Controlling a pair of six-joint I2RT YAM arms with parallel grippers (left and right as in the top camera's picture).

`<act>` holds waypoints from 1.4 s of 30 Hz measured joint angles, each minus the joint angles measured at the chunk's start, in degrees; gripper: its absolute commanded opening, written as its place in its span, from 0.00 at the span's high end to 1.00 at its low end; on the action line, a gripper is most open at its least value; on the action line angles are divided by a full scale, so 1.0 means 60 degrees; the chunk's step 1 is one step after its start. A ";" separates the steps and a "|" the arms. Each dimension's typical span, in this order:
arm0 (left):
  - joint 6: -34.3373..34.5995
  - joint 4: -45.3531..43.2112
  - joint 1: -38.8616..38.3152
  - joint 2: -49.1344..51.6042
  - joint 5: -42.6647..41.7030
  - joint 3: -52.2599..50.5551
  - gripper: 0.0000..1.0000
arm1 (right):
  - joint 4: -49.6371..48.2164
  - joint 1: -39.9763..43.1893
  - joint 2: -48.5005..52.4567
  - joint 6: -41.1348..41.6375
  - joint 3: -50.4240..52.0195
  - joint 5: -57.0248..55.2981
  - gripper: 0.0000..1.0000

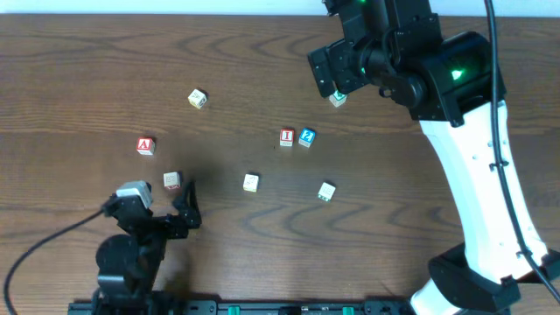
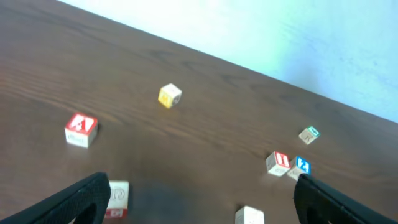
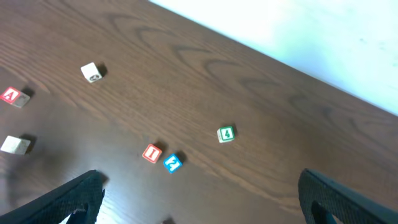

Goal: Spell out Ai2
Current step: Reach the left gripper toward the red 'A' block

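Note:
I should close my left gripper on the sides of the red "A" block (image 1: 146,147) (image 2: 81,129), because that letter comes first in Ai2.
A red "A" block (image 1: 145,146) lies at the left; it also shows in the left wrist view (image 2: 80,129). A red "I" block (image 1: 286,136) and a blue "2" block (image 1: 306,137) sit side by side, not quite touching, near the table's middle, also seen in the right wrist view as the "I" (image 3: 152,153) and the "2" (image 3: 172,162). My left gripper (image 1: 186,208) is open and empty, low at the front left. My right gripper (image 1: 328,74) is open and empty, held high over the back of the table.
A green "4" block (image 1: 338,99) lies just beside the right gripper. A yellowish block (image 1: 197,98) lies at the back left. A red-and-white block (image 1: 171,181) sits close to the left gripper. Two pale blocks (image 1: 251,182) (image 1: 326,192) lie in front of the "I" and "2".

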State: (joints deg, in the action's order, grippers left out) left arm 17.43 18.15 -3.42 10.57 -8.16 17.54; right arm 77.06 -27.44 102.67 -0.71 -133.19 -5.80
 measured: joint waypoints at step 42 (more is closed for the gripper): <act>-0.3894 0.2149 0.2098 1.5078 0.2025 0.8145 0.05 | -0.0084 0.0044 0.0004 -0.0215 0.0000 0.0011 0.01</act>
State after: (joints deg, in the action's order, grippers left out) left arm -5.93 31.05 9.17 101.03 3.99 66.41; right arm 76.55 -27.18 102.69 -2.00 -133.19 -5.74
